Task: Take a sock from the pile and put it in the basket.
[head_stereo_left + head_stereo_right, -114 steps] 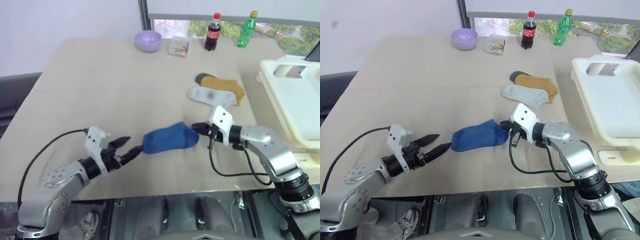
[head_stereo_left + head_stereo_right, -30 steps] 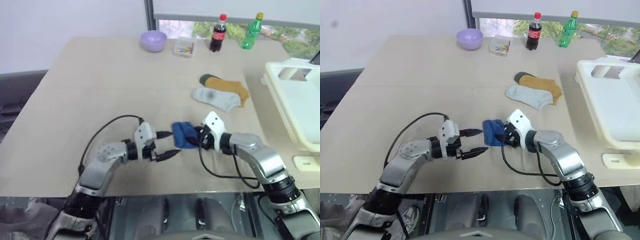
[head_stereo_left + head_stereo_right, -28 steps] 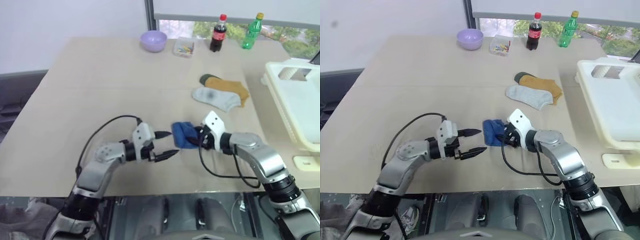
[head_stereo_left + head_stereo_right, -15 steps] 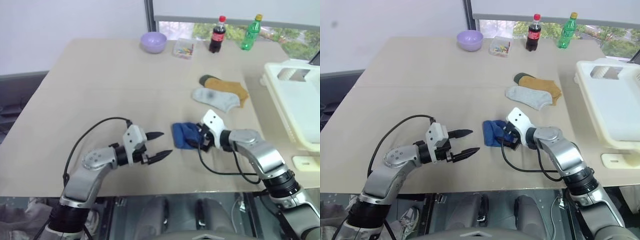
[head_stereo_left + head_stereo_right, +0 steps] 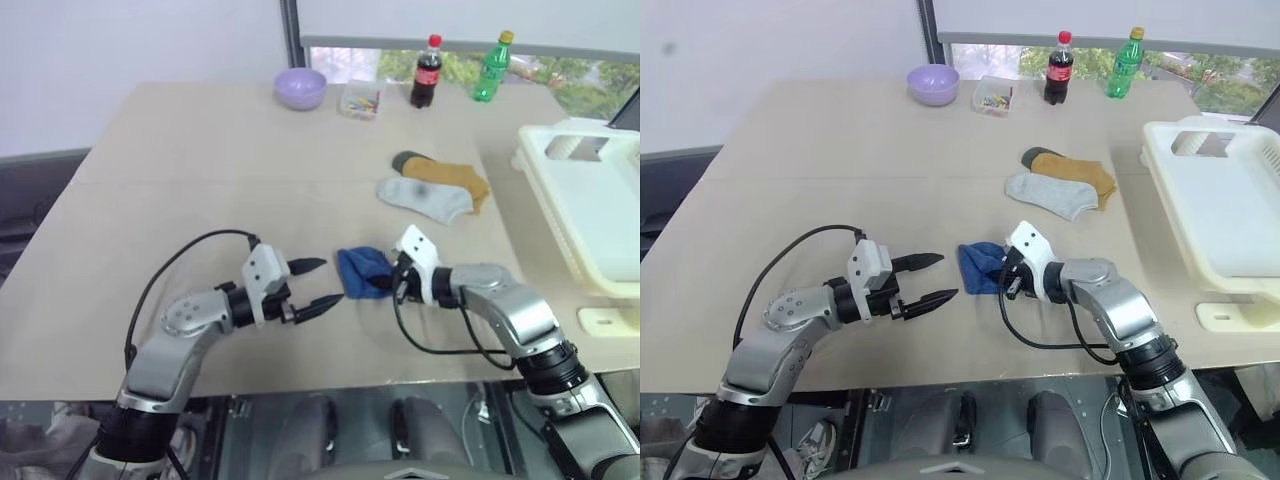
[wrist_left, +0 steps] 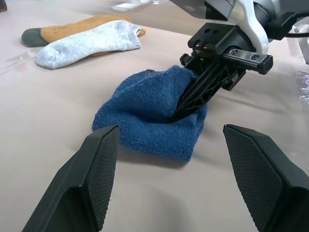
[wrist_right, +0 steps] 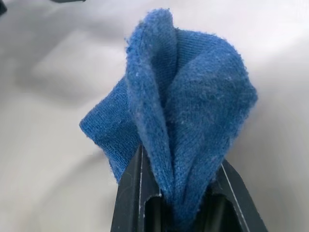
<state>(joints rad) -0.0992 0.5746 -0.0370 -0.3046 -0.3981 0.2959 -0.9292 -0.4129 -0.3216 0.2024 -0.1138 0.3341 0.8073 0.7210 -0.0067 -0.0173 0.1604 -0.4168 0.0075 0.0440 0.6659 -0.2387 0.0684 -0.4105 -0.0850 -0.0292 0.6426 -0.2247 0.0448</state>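
Next, my right gripper drops the blue sock inside the far end of the cream-white basket (image 5: 574,177), near the basket's table-side.
The blue sock (image 5: 362,272) lies bunched on the table near the front edge. My right gripper (image 5: 392,282) is shut on it from the right, and a raised fold of the sock (image 7: 183,121) is pinched between the fingers. My left gripper (image 5: 333,281) is open just left of the sock, its fingertips clear of the fabric, and nothing is between its pads (image 6: 96,169). The rest of the pile, a mustard-yellow sock (image 5: 445,172) and a light grey sock (image 5: 425,197), lies farther back. The cream-white basket (image 5: 1160,165) stands at the table's right edge.
At the far edge stand a lilac bowl (image 5: 299,87), a small clear box (image 5: 358,99), a cola bottle (image 5: 427,70) and a green bottle (image 5: 489,66). A cream plastic piece (image 5: 608,320) lies beside the basket's near corner. Black cables loop from both wrists.
The sock, earlier already folded small at the right gripper, is now bunched there, and the gripper's fingers have shut on a fold. The left gripper has let go and stays open.
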